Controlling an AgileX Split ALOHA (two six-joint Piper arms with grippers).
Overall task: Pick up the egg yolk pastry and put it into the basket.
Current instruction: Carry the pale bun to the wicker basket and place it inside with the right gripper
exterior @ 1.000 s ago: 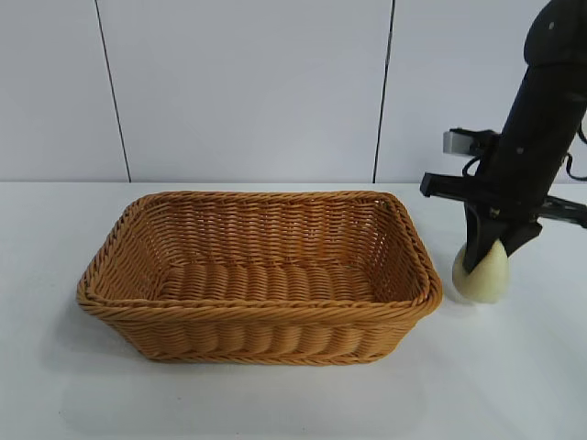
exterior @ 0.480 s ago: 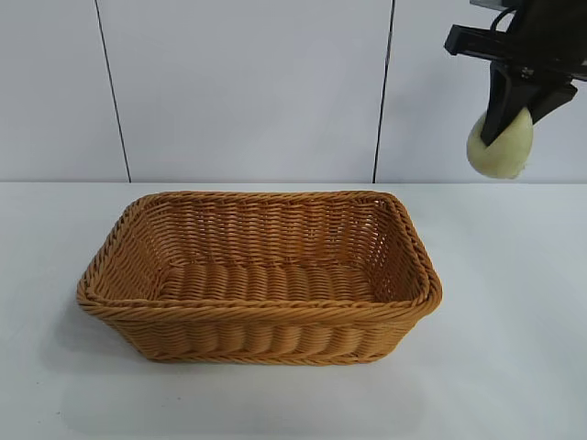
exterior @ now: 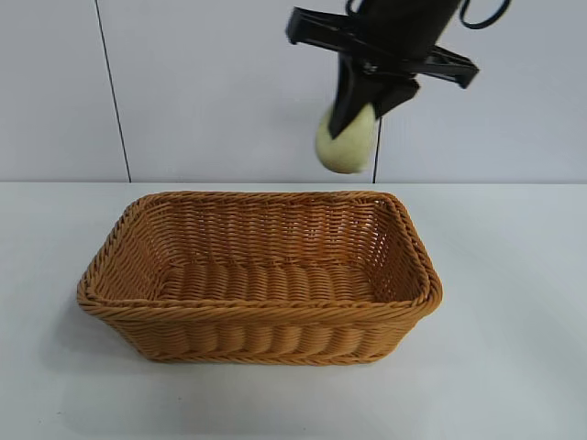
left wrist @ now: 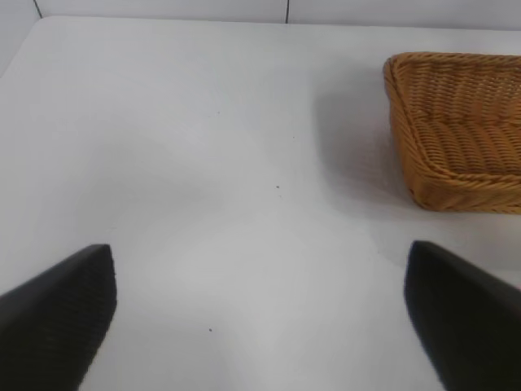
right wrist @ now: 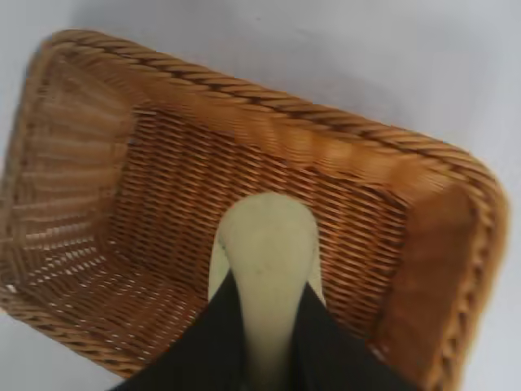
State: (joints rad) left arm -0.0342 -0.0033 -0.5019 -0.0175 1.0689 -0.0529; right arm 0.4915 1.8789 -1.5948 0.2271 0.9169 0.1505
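My right gripper needs to let go of the egg yolk pastry inside the basket (exterior: 253,280) (right wrist: 208,236), behind the middle of the basket's front rim.
The egg yolk pastry (exterior: 346,142), a pale cream-yellow lump, hangs in the air above the back right part of the basket (exterior: 257,310). My right gripper (exterior: 359,112) is shut on it from above, its black fingers pinching the pastry's sides. The right wrist view shows the pastry (right wrist: 265,244) squeezed between those fingers (right wrist: 207,342), with the orange-brown wicker basket (right wrist: 122,204) below it. My left gripper (left wrist: 260,314) stands open over bare table with nothing between its fingers, and a corner of the basket (left wrist: 456,130) lies off to one side.
The basket stands on a white table (exterior: 514,367) in front of a pale panelled wall (exterior: 229,92). Nothing lies inside the basket. Bare table surrounds it on all sides.
My right gripper lifted the pastry off the table to the right of the basket, then carried it up and leftward to above the basket. The left gripper has not moved.
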